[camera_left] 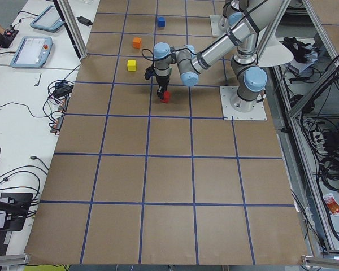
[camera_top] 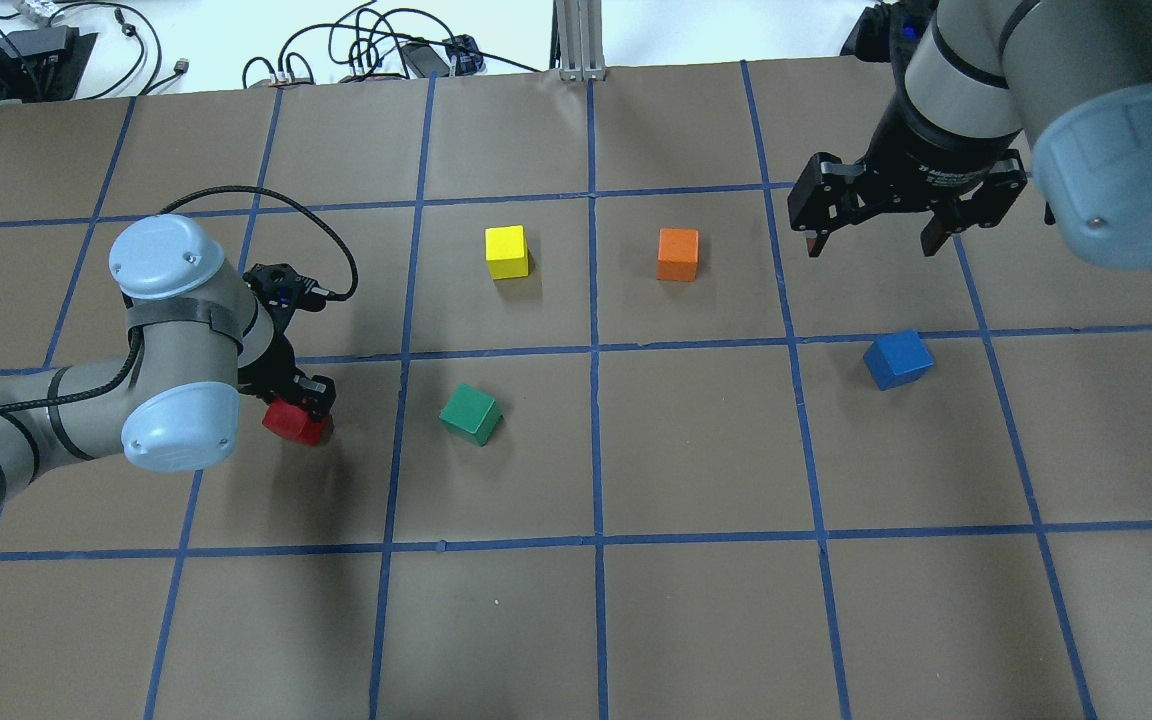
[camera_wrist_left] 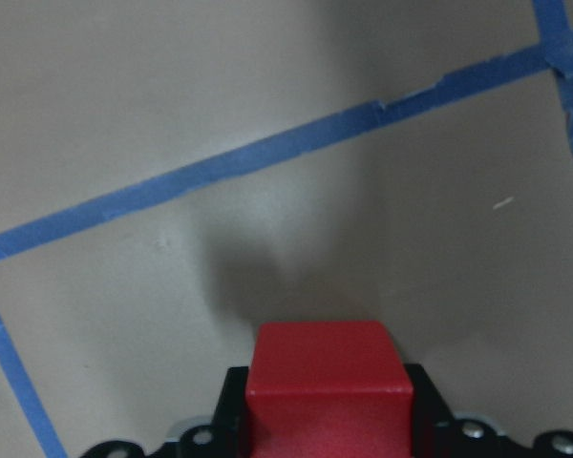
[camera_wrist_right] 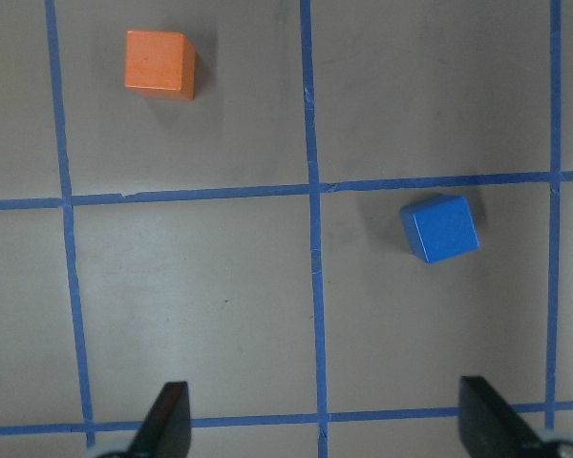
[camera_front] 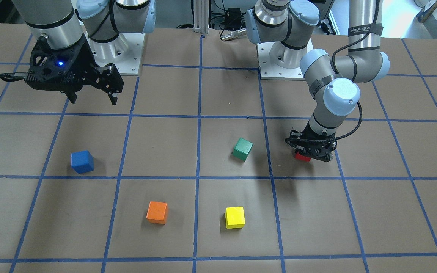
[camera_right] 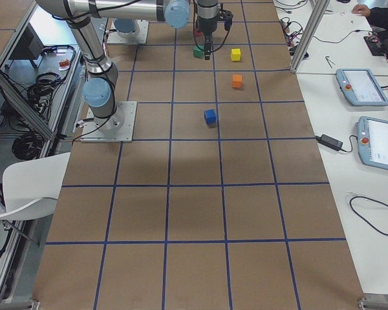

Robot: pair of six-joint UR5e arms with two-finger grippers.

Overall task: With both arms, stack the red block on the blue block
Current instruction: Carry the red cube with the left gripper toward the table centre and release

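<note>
I will set the red block on the tape crossing (camera_front: 197, 170) between the green and orange cubes with my left gripper.
The red block (camera_top: 294, 424) sits between the fingers of my left gripper (camera_top: 308, 408), which is shut on it at or just above the table. In the left wrist view the red block (camera_wrist_left: 325, 391) fills the gap between the jaws. In the front view the left gripper (camera_front: 309, 154) covers most of the red block (camera_front: 302, 156). The blue block (camera_top: 897, 359) lies alone on the table, also seen in the front view (camera_front: 82, 162) and the right wrist view (camera_wrist_right: 440, 228). My right gripper (camera_top: 871, 250) hangs open and empty, high above the table, beyond the blue block.
A green cube (camera_top: 470, 413) lies just right of the red block. A yellow cube (camera_top: 507, 251) and an orange cube (camera_top: 677, 254) lie farther out, between the two arms. The brown table (camera_top: 596, 600) carries a blue tape grid. The arm bases (camera_front: 283, 64) stand at the robot's edge.
</note>
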